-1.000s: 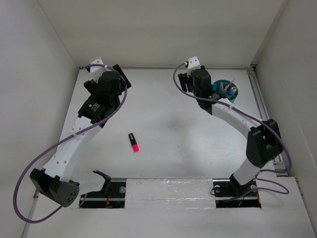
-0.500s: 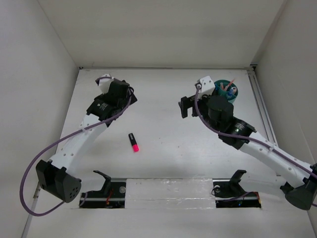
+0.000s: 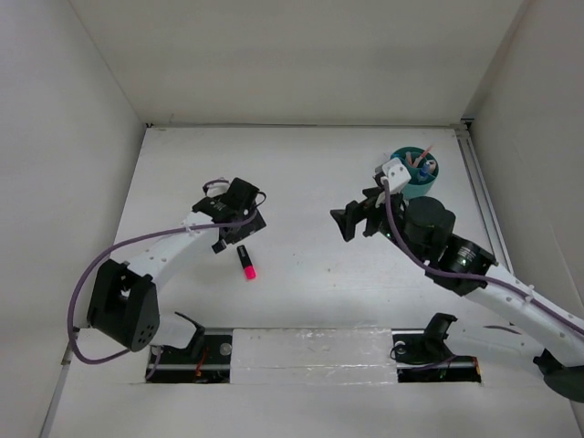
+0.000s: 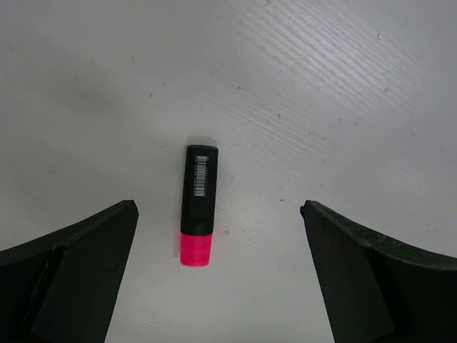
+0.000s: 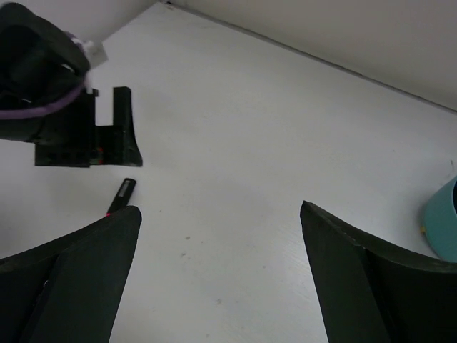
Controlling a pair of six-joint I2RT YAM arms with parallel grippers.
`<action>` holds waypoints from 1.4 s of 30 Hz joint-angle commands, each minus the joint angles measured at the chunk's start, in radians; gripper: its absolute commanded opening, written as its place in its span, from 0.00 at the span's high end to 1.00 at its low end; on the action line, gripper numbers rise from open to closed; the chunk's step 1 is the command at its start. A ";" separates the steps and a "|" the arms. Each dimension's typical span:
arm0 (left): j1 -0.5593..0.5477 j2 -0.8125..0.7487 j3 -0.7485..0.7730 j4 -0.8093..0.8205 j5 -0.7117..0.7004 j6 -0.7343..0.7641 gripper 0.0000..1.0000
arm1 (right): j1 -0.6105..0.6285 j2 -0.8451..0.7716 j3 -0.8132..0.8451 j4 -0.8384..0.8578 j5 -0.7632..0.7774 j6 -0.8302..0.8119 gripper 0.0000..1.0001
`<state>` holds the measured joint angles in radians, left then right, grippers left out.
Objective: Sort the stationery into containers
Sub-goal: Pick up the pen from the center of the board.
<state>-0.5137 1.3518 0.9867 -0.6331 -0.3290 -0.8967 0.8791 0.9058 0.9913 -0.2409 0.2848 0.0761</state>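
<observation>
I should next use my left gripper to take hold around the middle of the body [image 3: 244, 256] [image 4: 199, 194] of the black marker, leaving the marker's pink cap free.
A black marker with a pink cap [image 3: 245, 261] lies flat on the white table, left of centre. In the left wrist view the marker [image 4: 198, 204] lies between my open fingers, nearer the left one, pink cap toward the camera. My left gripper [image 3: 242, 235] hovers just behind it, open and empty [image 4: 218, 207]. The round teal organiser [image 3: 422, 190] stands at the far right with pencils and a blue-capped item in it. My right gripper [image 3: 349, 219] is open and empty [image 5: 219, 209] over the table's middle, left of the organiser, whose edge [image 5: 443, 221] shows.
White walls close the table on the left, back and right. A metal rail [image 3: 479, 182] runs along the right edge. In the right wrist view the left arm's gripper [image 5: 71, 121] and the marker [image 5: 121, 194] show at the left.
My left gripper has swung from the far left corner toward the front and now hovers at the marker. My right gripper has moved away from the organiser toward the table's middle.
</observation>
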 commanded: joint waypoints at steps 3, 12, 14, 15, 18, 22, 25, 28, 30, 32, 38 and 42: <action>0.000 0.082 -0.014 0.018 0.054 -0.013 0.00 | 0.040 -0.036 -0.025 0.049 -0.033 0.011 0.01; 0.026 0.227 -0.025 0.049 0.128 0.009 0.02 | 0.049 -0.056 -0.071 0.058 -0.044 0.011 0.01; 0.017 0.227 -0.039 0.036 0.117 -0.001 0.02 | 0.049 -0.068 -0.071 0.058 -0.053 0.011 0.01; 0.017 0.227 -0.051 0.026 0.117 -0.001 0.02 | 0.049 -0.077 -0.071 0.058 -0.053 0.011 0.01; 0.035 0.236 -0.065 0.026 0.126 -0.011 0.03 | 0.049 -0.097 -0.091 0.069 -0.062 0.011 0.01; 0.035 0.274 -0.091 0.026 0.136 -0.002 0.09 | 0.058 -0.136 -0.100 0.069 -0.053 0.011 0.01; 0.035 0.296 -0.091 0.035 0.145 -0.002 0.18 | 0.058 -0.159 -0.109 0.058 -0.043 0.011 0.01; 0.035 0.319 -0.103 0.056 0.145 -0.002 0.22 | 0.058 -0.170 -0.118 0.058 -0.042 0.011 0.01; 0.035 0.333 -0.103 0.065 0.154 -0.002 0.33 | 0.058 -0.179 -0.118 0.058 -0.042 0.011 0.01; 0.044 0.333 -0.112 0.065 0.145 -0.002 0.34 | 0.058 -0.179 -0.118 0.058 -0.055 0.002 0.01; 0.084 0.342 -0.148 0.111 0.154 0.018 0.52 | 0.058 -0.170 -0.118 0.068 -0.064 0.002 0.01; 0.084 0.342 -0.169 0.134 0.166 0.018 0.62 | 0.058 -0.170 -0.128 0.068 -0.073 0.002 0.01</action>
<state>-0.4423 1.6123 0.9073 -0.5587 -0.1696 -0.8764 0.9302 0.7414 0.8696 -0.2165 0.2272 0.0795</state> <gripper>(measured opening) 0.398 0.990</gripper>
